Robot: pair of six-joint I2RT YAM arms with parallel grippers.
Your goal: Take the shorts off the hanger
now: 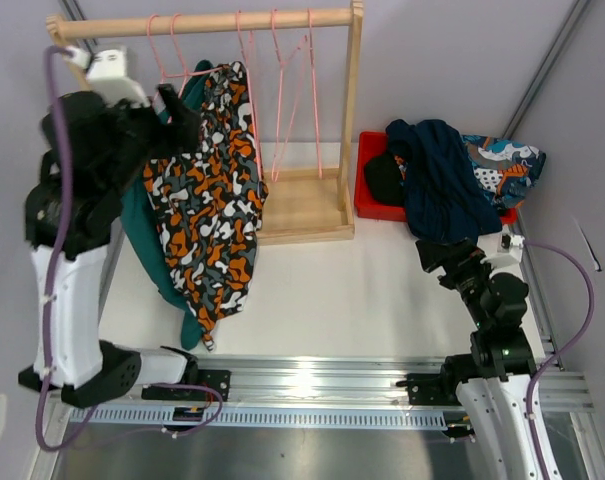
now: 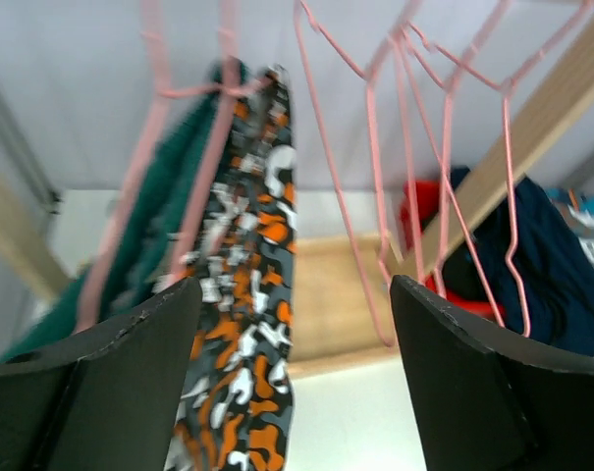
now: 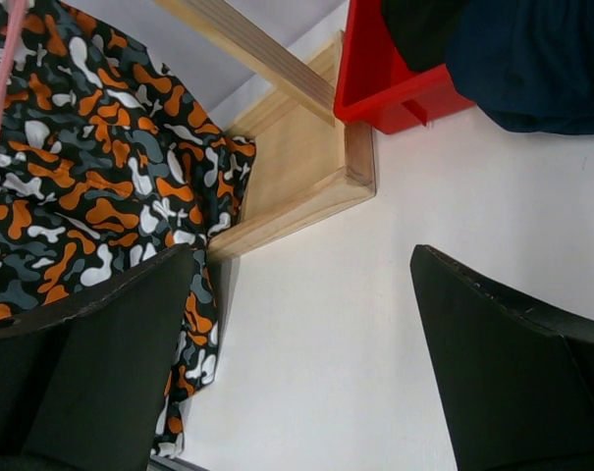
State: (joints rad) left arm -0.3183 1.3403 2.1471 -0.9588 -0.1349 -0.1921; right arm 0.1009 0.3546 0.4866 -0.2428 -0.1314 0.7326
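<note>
The pink hanger holds the camo shorts, and my left gripper needs to close on the near arm (image 1: 182, 88) (image 2: 194, 221) of that hanger.
The orange-grey-white camo shorts (image 1: 210, 190) hang from a pink hanger (image 1: 187, 72) on the wooden rack's rail (image 1: 202, 22); they also show in the left wrist view (image 2: 245, 294) and the right wrist view (image 3: 90, 186). The teal-green shorts (image 1: 142, 240) hang just behind them on the left (image 2: 159, 206). The navy shorts (image 1: 442, 180), the black shorts (image 1: 384, 180) and the blue-orange-white patterned shorts (image 1: 507, 165) lie in the red bin (image 1: 367, 190). My left gripper (image 1: 177, 115) is open, raised beside the top of the camo shorts. My right gripper (image 1: 444, 258) is open and empty, low near the bin.
Three empty pink hangers (image 1: 282, 90) hang on the rail to the right of the shorts. The rack's wooden base (image 1: 302, 205) and upright post (image 1: 352, 100) stand between the hanging shorts and the bin. A metal rail (image 1: 312, 385) runs along the near edge.
</note>
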